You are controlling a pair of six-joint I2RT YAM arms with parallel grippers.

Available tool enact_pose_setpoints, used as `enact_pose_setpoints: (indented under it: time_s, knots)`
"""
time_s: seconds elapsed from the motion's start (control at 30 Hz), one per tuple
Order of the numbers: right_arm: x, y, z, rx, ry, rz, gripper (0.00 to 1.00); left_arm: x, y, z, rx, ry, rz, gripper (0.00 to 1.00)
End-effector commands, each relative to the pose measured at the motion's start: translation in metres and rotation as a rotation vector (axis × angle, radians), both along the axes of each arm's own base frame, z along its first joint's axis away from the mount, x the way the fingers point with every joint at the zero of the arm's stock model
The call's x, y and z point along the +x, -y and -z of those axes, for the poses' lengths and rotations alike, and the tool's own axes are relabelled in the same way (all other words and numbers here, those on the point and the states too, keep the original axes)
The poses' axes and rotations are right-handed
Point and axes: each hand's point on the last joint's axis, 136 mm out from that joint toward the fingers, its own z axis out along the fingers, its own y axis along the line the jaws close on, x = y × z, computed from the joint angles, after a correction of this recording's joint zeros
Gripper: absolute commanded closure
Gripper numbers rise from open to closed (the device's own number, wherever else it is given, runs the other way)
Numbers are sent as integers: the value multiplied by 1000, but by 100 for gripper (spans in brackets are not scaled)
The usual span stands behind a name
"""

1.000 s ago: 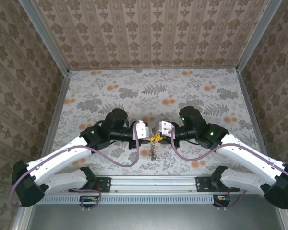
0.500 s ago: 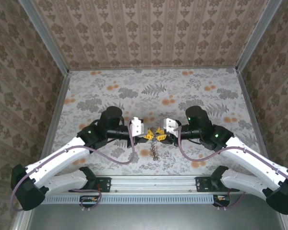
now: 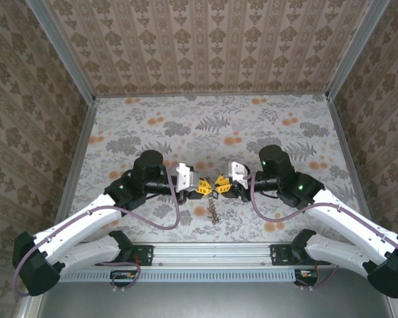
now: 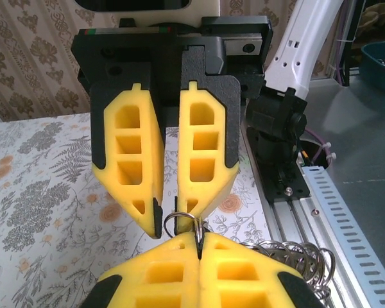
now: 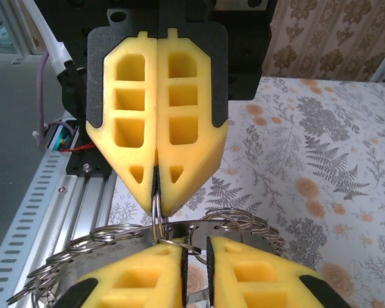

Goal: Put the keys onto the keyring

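The fingers of my right gripper are beside the loop in my left gripper, so they should open, line up with my left gripper and pinch that loop (image 5: 157, 221).
My left gripper (image 3: 200, 187) and right gripper (image 3: 220, 183) meet tip to tip over the near middle of the table. The keyring (image 3: 213, 211) hangs below them as a dark bunch. In the right wrist view it is a grey metal band (image 5: 222, 228) strung with several small wire loops. The left gripper (image 4: 198, 239) is shut on one small loop (image 4: 165, 224) of it. The right gripper (image 5: 195, 251) stands open by a narrow gap, its fingertips (image 4: 151, 221) beside that loop (image 5: 156, 221), not either side of it. The keys are hidden in the bunch.
The floral tablecloth (image 3: 212, 126) runs back to patterned walls on three sides. An aluminium rail (image 3: 212, 252) with both arm bases lines the near edge, and the right arm's base (image 4: 279, 128) stands well away from the grippers.
Both wrists have drawn apart and turned so the yellow fingers face each other. The right gripper, shut a second ago, now shows a narrow gap. The left stays shut on the loop.
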Motion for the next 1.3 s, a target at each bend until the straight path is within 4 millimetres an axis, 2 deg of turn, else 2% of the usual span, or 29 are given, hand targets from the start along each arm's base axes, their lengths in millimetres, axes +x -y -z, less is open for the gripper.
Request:
enact_pose_setpoints:
  time_s: [0.0,0.2,0.4,0.53,0.67,0.77,1.1,1.27]
  knots:
    - [-10,-3,-3,28,-17,-63,82,-1,0,-15,-60,26,13,100]
    - [-19,1,2,-3,-7,-96,85,3,1,-17,-73,34,-3,100]
    - [-13,7,11,-51,14,-53,97,4,1,-22,-83,42,-4,100]
    - [-13,5,12,-37,-3,-49,89,6,2,-24,-93,49,-8,100]
    - [-20,3,4,-5,-5,-85,78,7,4,-21,-89,40,-6,100]
    - [-19,5,-1,6,28,-69,73,7,4,-20,-89,37,-8,100]
    - [-10,6,-13,33,76,-31,71,6,5,-15,-81,29,4,100]
    - [-8,-1,-8,23,38,-59,75,6,6,-17,-89,32,8,100]
